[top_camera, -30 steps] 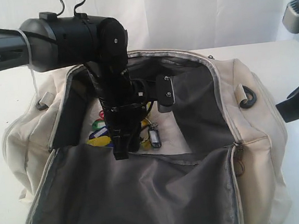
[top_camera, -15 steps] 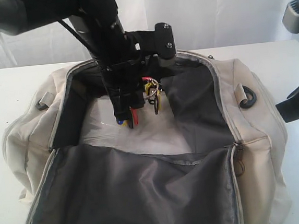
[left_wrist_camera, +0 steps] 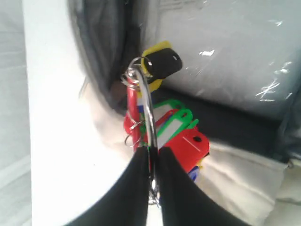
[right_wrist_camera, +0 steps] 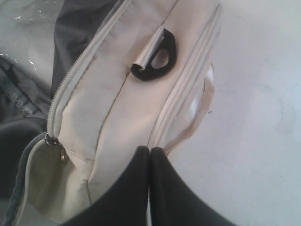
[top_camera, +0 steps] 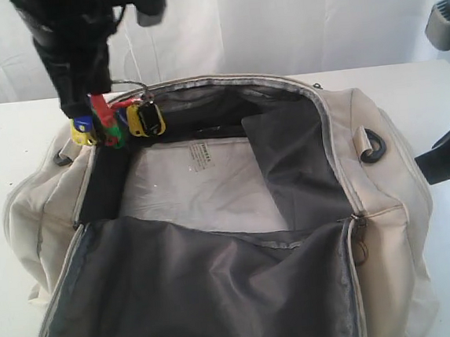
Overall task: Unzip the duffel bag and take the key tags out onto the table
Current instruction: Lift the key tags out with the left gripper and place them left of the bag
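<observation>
Next, I release the key tags from my left gripper on the white table [top_camera: 5, 253] beside the end of the duffel bag nearest that gripper.
The cream duffel bag [top_camera: 385, 194] lies unzipped on the white table [top_camera: 9, 132], its dark grey flap folded toward the camera. My left gripper [top_camera: 85, 114] hangs above the bag's back left rim, shut on the metal ring of the key tags [top_camera: 118, 122]. Yellow, green, red, blue and black tags dangle from it. In the left wrist view the ring [left_wrist_camera: 146, 108] runs between my closed fingers, with the key tags [left_wrist_camera: 186, 141] bunched over the bag's edge [left_wrist_camera: 225, 169]. My right gripper [right_wrist_camera: 149, 149] is shut on nothing, hovering over the table beside the duffel bag [right_wrist_camera: 113, 108]'s right end.
A clear plastic sheet and a white label [top_camera: 200, 155] lie on the bag's floor. A black strap loop [top_camera: 373, 146] sticks out at the right end. A white curtain hangs behind the table. Part of the right arm [top_camera: 445, 161] shows at the right edge.
My left gripper has lifted the key tags out of the bag's bottom and carried them up and to the left, over the bag's left rim. The right arm has stayed still.
</observation>
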Controlling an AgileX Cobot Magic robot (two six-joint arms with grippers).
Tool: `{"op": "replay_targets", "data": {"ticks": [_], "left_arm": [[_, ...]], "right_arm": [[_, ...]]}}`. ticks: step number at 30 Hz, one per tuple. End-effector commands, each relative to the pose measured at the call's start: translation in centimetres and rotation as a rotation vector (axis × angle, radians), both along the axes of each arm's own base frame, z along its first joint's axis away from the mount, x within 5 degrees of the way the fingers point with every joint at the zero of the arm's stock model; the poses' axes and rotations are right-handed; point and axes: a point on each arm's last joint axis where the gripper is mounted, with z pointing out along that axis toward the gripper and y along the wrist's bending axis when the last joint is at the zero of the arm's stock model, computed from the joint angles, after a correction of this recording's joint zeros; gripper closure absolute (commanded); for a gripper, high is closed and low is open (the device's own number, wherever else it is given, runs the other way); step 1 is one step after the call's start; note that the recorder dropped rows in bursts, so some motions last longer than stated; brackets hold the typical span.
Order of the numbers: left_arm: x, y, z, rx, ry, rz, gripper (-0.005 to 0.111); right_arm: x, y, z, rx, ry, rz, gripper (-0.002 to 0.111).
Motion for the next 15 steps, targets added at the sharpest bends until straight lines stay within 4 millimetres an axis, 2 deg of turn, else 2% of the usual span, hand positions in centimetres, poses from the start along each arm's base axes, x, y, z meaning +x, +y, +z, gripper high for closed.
{"op": "replay_targets", "data": {"ticks": [1,8,10,13,15], "left_arm": [[-0.4,4.7,2.0,-0.008,0.020,0.158,0.107],[1.3,10.2,2.3,-0.057,0.024,0.358,0.107],[1.9,12.0,1.7,-0.110,0.063,0.435,0.107],[2.3,13.4,0.0,-0.113,0.130,0.486,0.107],[2.4,14.4,-2.8,-0.081,0.220,0.524,0.107]], "right_arm": [[-0.1,-0.1,0.0,0.006,-0.001,-0.006,0.108],[-0.1,-0.1,0.0,0.007,-0.003,-0.006,0.108],[-0.1,-0.1,0.0,0.009,-0.003,-0.006,0.108],[-0.1,-0.1,0.0,0.010,-0.004,-0.006,0.108],[-0.1,-0.1,0.0,0.010,-0.004,-0.006,0.108]]}}
